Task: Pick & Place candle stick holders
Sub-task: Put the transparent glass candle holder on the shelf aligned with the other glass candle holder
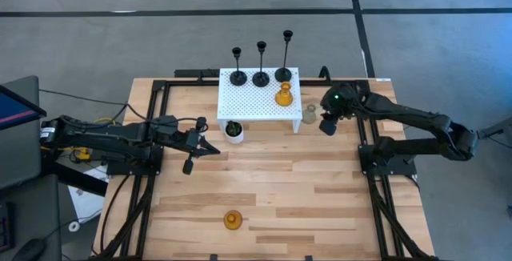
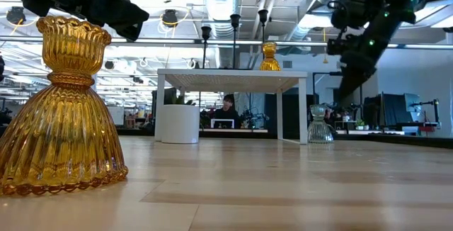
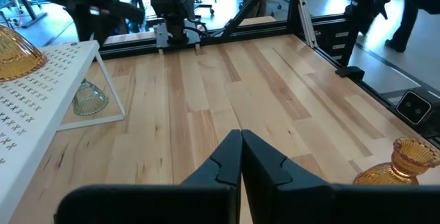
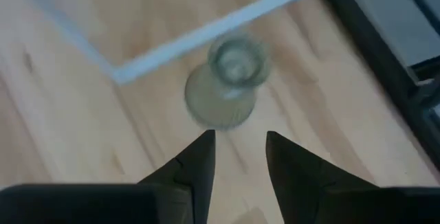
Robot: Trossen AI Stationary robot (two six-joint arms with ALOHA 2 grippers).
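The fingers of my right gripper are half open and short of the clear glass holder, so next I spread them wider and pinch one side of the holder's rim [image 4: 263,66].
Three black candle stick holders [image 1: 261,75] with thin stems stand in a row along the far edge of a white perforated stand [image 1: 252,101]. An amber glass holder [image 1: 283,95] stands on its right part. A clear glass holder [image 4: 225,80] rests on its base on the table, just right of the stand. My right gripper [image 4: 239,141] hovers above it, slanting down, open, with nothing between its fingers. A second amber holder [image 1: 232,220] stands near the table's front edge. My left gripper [image 1: 210,147] waits shut over the table's left part.
A small white pot with a green plant [image 1: 234,130] stands at the stand's near left corner. Black frame rails [image 1: 152,117] run along the table's left and right sides. Bare wood [image 1: 280,181] lies between the stand and the near amber holder.
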